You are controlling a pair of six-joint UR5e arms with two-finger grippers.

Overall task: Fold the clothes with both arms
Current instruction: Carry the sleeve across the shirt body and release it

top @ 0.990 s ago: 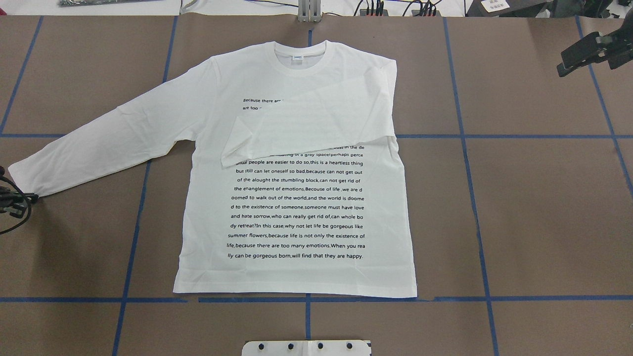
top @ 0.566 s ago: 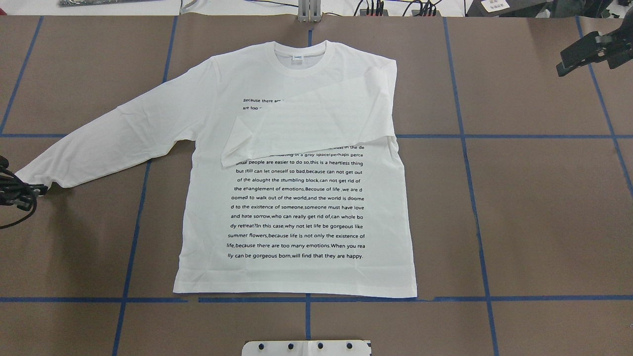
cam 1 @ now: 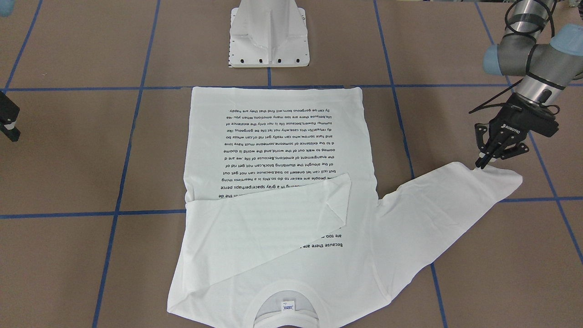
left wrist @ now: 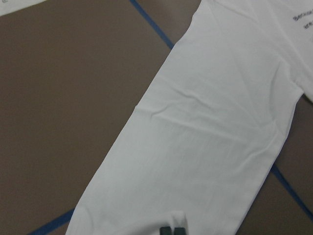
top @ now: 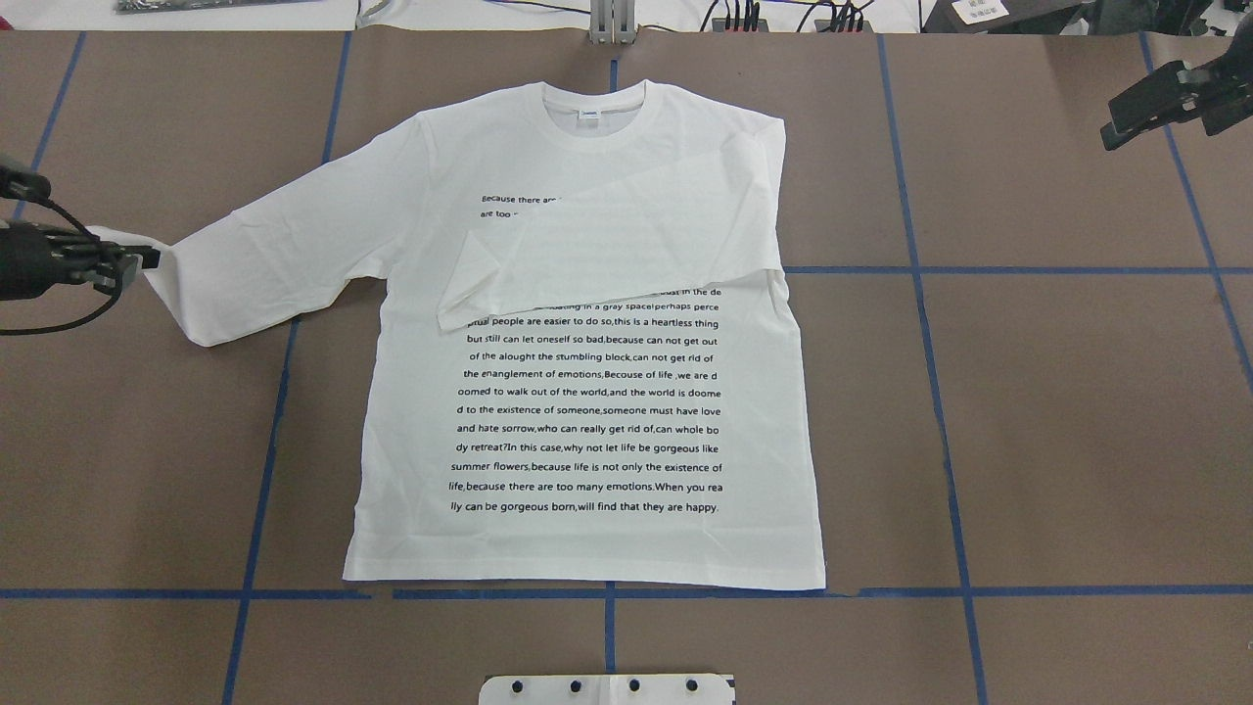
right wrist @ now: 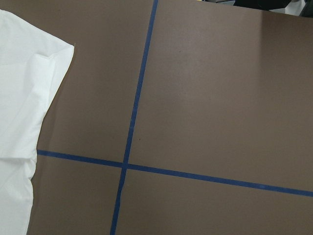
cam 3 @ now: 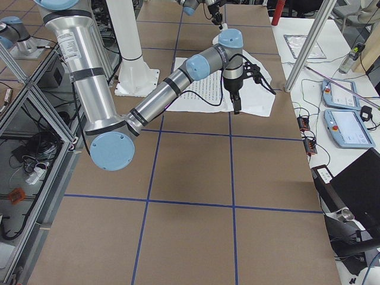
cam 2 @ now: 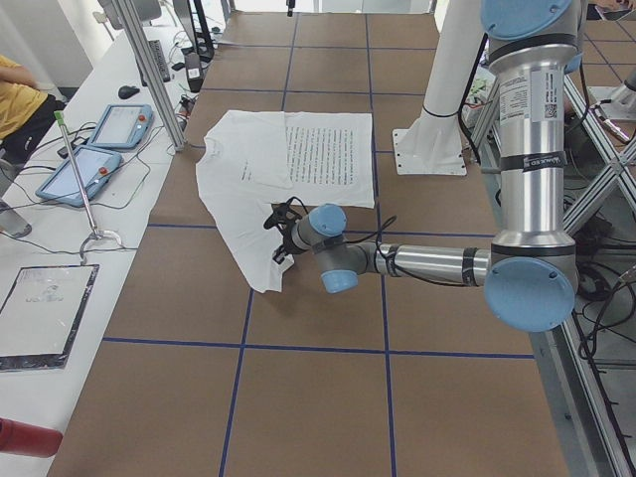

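Observation:
I will let go of the cuff with my left gripper on the blank margin (cam 1: 217,164) beside the printed text, near the armpit of the folded sleeve.
The white long-sleeved shirt (top: 587,411) lies flat, text side up, collar (top: 594,108) at the far edge. Its right sleeve (top: 626,245) is folded across the chest. My left gripper (top: 147,259) is shut on the cuff of the left sleeve (top: 274,264) and holds it a little above the table; it also shows in the front view (cam 1: 480,166). In the left wrist view the fingertips (left wrist: 172,230) pinch the cloth edge. My right gripper (top: 1111,137) hovers open and empty at the far right, away from the shirt (right wrist: 19,98).
The white pedestal base (cam 1: 268,36) stands at the near edge behind the shirt's hem. Blue tape lines (top: 940,392) cross the brown table. Tablets (cam 2: 99,149) and cables lie on the side bench past the far edge.
My left gripper has moved away from me and inward with the cuff, lifting it. The left sleeve now bends back toward the shirt body. The right arm has barely moved.

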